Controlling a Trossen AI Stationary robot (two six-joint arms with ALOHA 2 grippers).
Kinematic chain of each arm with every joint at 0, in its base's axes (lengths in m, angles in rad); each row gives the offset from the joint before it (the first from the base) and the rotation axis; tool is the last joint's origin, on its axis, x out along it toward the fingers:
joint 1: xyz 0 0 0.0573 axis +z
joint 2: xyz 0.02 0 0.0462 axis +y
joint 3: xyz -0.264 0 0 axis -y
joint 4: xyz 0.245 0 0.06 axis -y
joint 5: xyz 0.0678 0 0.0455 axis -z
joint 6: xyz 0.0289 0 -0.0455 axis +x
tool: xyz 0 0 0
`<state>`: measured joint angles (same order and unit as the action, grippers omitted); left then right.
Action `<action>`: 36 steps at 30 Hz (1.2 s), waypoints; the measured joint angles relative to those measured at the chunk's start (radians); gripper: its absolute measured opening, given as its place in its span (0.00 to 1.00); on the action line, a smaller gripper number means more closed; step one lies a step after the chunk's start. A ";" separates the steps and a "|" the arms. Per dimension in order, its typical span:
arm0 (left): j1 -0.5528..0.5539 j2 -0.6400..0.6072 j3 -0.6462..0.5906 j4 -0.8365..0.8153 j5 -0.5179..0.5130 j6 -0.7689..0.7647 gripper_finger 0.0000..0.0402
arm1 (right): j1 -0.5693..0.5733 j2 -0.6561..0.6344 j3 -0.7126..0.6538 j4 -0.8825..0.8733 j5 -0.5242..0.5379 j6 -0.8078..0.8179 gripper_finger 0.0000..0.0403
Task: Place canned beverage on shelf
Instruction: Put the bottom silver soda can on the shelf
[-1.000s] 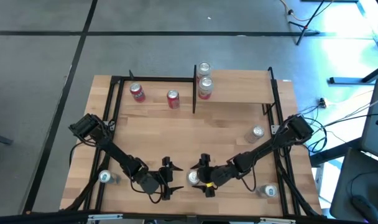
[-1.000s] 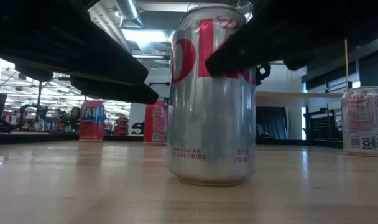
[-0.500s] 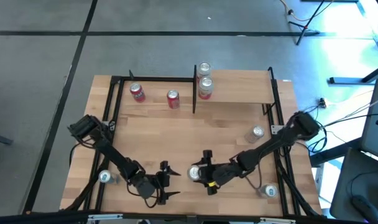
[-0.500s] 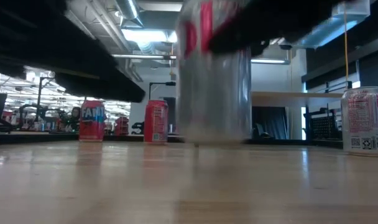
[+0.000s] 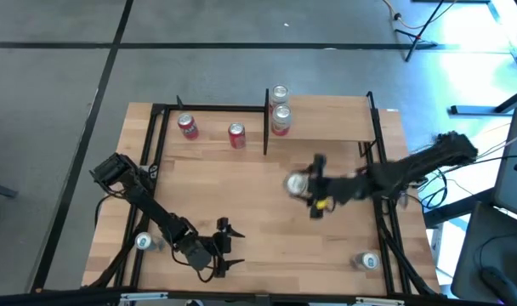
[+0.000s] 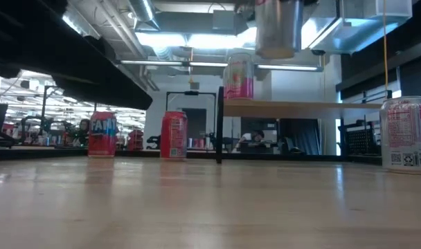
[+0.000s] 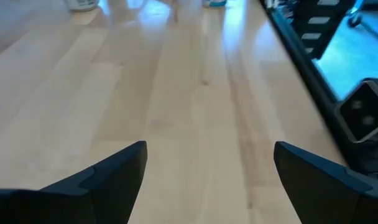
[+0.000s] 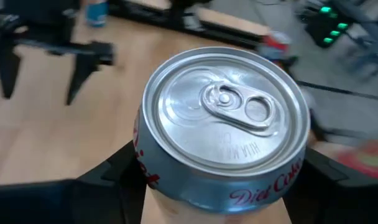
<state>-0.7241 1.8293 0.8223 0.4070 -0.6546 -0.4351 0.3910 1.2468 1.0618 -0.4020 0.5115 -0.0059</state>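
Observation:
Next, my right gripper lets go of the silver Diet Coke can on the shelf's far edge [image 5: 297,103], close beside the rear can.
A silver Diet Coke can [image 5: 295,183] is in my right gripper [image 5: 310,184], high above the table's middle right; the low view shows its lower part [image 6: 278,28] near the picture's top. The shelf [image 5: 326,121], a raised light-wood board in black posts, stands at the far right with two cans [image 5: 280,106] on it, one of them showing in the low view [image 6: 239,77]. My left gripper [image 5: 227,247] is open and empty near the front edge, left of the middle; its wrist view [image 7: 207,168] shows bare tabletop between the fingers. My right gripper pinches the can's side wall [image 8: 145,177], just below the top rim, between its two fingers [image 8: 117,171]. The fingers come level from the table's right side. The can stands upright, its lid [image 8: 229,106] up, lifted clear of the table.
Two red cans [image 5: 188,126] [image 5: 236,134] stand at the far left, beside the shelf's black post [image 5: 266,123]. More cans stand at the near left [image 5: 144,242] and near right [image 5: 367,261]. Black frame rails run along the table's sides.
My right gripper has lifted the silver can off the table near the front middle and carried it up and toward the far right, toward the shelf; the can has stayed upright. My left gripper has drawn back a little toward the near left.

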 joint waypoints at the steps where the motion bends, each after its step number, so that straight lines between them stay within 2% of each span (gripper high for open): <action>1: 0.005 -0.007 0.000 -0.015 0.003 -0.001 0.86 | -0.027 -0.034 0.000 -0.022 -0.003 -0.006 0.64; 4: 0.013 -0.031 0.000 -0.059 0.021 -0.001 0.86 | -0.124 -0.130 0.000 -0.092 -0.035 -0.048 0.64; 8: 0.012 -0.061 -0.007 -0.117 0.015 0.004 0.86 | -0.292 -0.214 0.000 -0.129 -0.152 -0.087 0.64; 13: 0.011 -0.092 -0.069 -0.117 -0.012 -0.002 0.86 | -0.528 -0.243 0.000 -0.123 -0.370 -0.198 0.64; 17: 0.023 -0.097 -0.091 -0.117 -0.016 -0.020 0.86 | -0.720 -0.218 0.000 -0.119 -0.567 -0.281 0.64; 23: 0.059 -0.097 -0.091 -0.100 0.015 -0.019 0.86 | -0.960 -0.148 0.000 -0.105 -0.769 -0.361 0.64; 30: 0.056 -0.097 -0.091 -0.099 0.018 -0.032 0.86 | -1.155 -0.059 0.000 -0.003 -0.911 -0.419 0.64; 33: 0.056 -0.097 -0.091 -0.088 0.018 -0.047 0.86 | -1.200 -0.015 0.000 0.061 -0.986 -0.420 0.64; 36: 0.056 -0.097 -0.091 -0.073 0.018 -0.051 0.86 | -1.224 0.031 0.000 0.106 -0.995 -0.437 0.64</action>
<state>-0.6678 1.7321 0.7317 0.3342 -0.6369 -0.4862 -0.8330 1.2776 1.0618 -0.2956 -0.4837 -0.4426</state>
